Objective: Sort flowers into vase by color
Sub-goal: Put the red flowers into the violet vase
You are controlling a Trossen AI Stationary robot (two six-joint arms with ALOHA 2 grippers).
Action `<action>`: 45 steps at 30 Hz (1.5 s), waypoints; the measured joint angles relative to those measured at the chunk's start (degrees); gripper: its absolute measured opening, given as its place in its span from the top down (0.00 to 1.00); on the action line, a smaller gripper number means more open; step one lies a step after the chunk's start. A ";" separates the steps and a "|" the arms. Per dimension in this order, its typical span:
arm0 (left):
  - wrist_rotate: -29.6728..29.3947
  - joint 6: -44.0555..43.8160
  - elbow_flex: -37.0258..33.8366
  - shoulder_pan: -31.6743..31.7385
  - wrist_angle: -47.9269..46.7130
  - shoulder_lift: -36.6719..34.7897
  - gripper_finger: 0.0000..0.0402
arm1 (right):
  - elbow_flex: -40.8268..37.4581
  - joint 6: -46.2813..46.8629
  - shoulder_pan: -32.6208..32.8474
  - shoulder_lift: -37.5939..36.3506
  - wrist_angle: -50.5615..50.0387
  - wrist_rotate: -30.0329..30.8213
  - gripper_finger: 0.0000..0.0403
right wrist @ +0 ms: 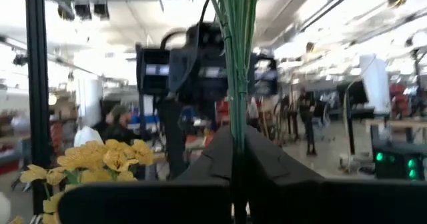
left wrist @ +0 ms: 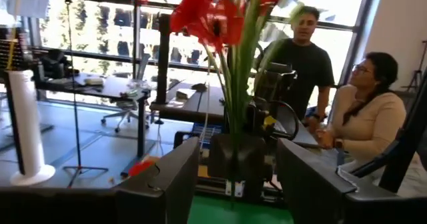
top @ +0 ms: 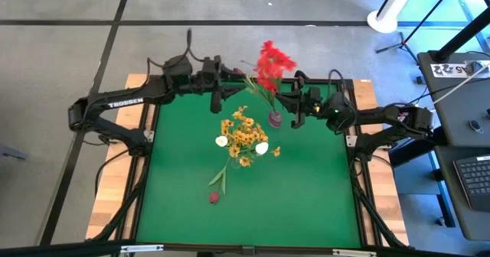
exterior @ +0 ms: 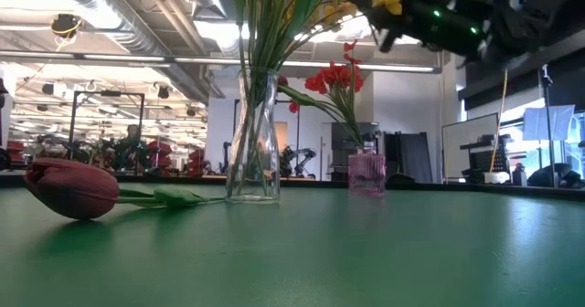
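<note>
The green stems are pinched near their lower ends by my right gripper, so my left gripper will hold them steady while my right gripper takes them nearer the red blossoms (left wrist: 237, 84).
My right gripper (right wrist: 235, 134) is shut on a bundle of green stems (right wrist: 235, 64) at the table's far middle. The red flowers (top: 272, 62) rise above it. Beside it is a small pink vase (top: 275, 119); in the low view, red flowers (exterior: 338, 79) stand in that vase (exterior: 366, 173). My left gripper (top: 218, 96) hangs open just left of them, fingers empty. Yellow flowers (top: 241, 131) stand in a clear vase (exterior: 253, 133) at mid-table, with white buds (top: 221, 141) beside them. A maroon bud (exterior: 73, 188) lies on its side on the mat. My right gripper pinches several green stems (right wrist: 235, 117) together between its two fingers, well below the red blossoms (left wrist: 213, 17). The fingers come from the table's right, slightly raised, and lie across the upright stems. The gripper hides the stems' lower ends, so I cannot tell whether they reach the pink vase.
The green mat (top: 306, 203) ends in a black frame with wooden edges (top: 111, 203). Two people (left wrist: 307, 51) are beyond the right edge. A desk with a keyboard (top: 475, 177) stands off the table's right side.
</note>
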 joint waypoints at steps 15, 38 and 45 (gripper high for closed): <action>-4.91 2.40 8.54 -4.71 -0.52 8.48 0.51 | 13.49 -6.14 4.98 0.02 -25.08 1.13 0.95; -8.56 3.90 8.61 -4.25 -6.23 8.32 0.99 | 19.60 -6.13 4.83 -4.53 -42.89 0.11 0.69; -7.96 4.10 8.61 -4.75 -6.45 8.30 0.99 | 27.14 -8.93 4.86 -1.53 -53.73 -0.38 0.64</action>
